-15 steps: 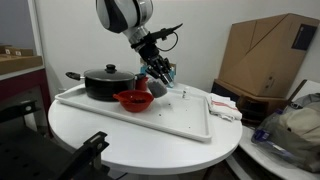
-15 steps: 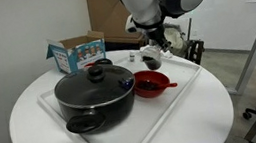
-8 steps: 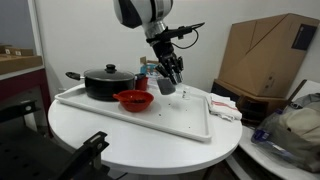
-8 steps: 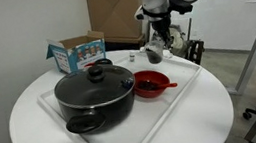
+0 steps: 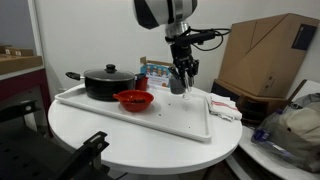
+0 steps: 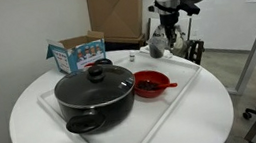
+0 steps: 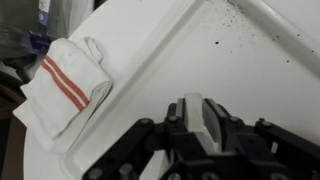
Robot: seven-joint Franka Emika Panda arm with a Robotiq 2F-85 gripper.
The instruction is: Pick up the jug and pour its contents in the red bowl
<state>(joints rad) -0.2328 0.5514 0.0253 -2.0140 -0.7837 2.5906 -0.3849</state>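
Note:
Next, my gripper puts the jug down on the white tray (image 5: 181, 113) between the red bowl and the folded white cloth. The jug now hangs above the white tray.
The jug (image 5: 177, 87), a small dark-grey see-through cup, hangs above the white tray (image 5: 180, 116), with my gripper (image 5: 179, 81) shut on it from above. It is a short way off to the side of the red bowl (image 5: 133, 99), not over it. In an exterior view the jug (image 6: 155, 49) and gripper (image 6: 158, 42) are behind the red bowl (image 6: 150, 82), which holds something dark. In the wrist view the jug (image 7: 203, 118) shows as a pale block squeezed between the black fingers of my gripper (image 7: 205, 108). The jug holds something dark and grainy.
A large black lidded pot (image 5: 105, 82) stands on the tray beside the bowl. A blue box (image 6: 77, 53) sits behind the tray. A folded white cloth with red stripes (image 7: 65, 85) lies off the tray's end. A cardboard box (image 5: 270, 55) stands beyond the table.
The arm has swung away from the red bowl, carrying the jug along the tray. The jug, tilted by the bowl a second ago, now hangs nearly upright.

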